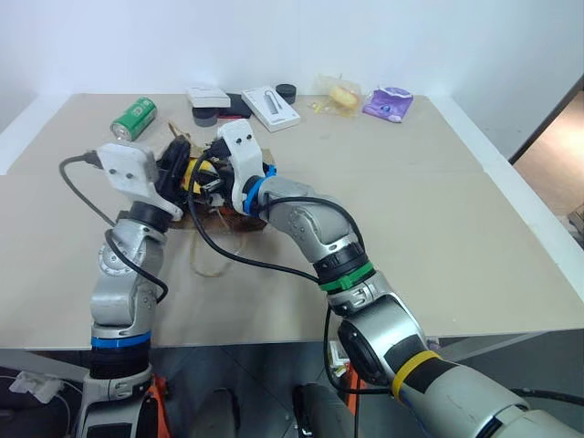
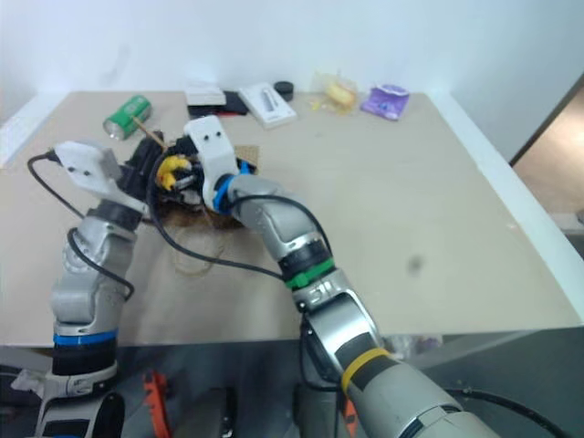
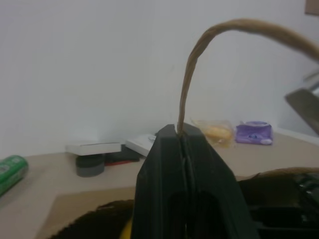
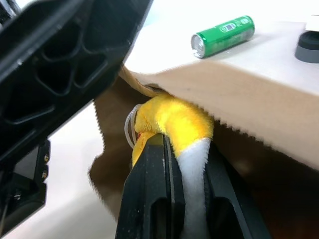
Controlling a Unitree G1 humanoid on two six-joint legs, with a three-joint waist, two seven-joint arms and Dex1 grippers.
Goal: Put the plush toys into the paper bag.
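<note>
Next, my right gripper lets go of the white plush toy inside the brown paper bag [image 1: 209,211], close beside my left gripper.
My left gripper [image 3: 179,133] is shut on one twisted handle [image 3: 197,64] of the brown paper bag [image 1: 272,147], holding that handle up above the table. The bag lies on the table beneath both hands, and its other handle loop [image 1: 214,260] rests flat nearer me. My right gripper [image 4: 182,149] is shut on a yellow plush toy with a white patch [image 4: 172,122]. It holds the toy at the bag's serrated mouth edge [image 4: 249,99], right beside the left gripper [image 1: 181,170]. The bag's inside is dark and hidden.
A green can [image 1: 134,118] lies at the far left of the table. Along the back stand white boxes [image 1: 271,108], a grey roll [image 1: 205,117], a black disc [image 1: 286,91], a yellow item in clear wrap [image 1: 341,94] and a purple pouch [image 1: 388,103].
</note>
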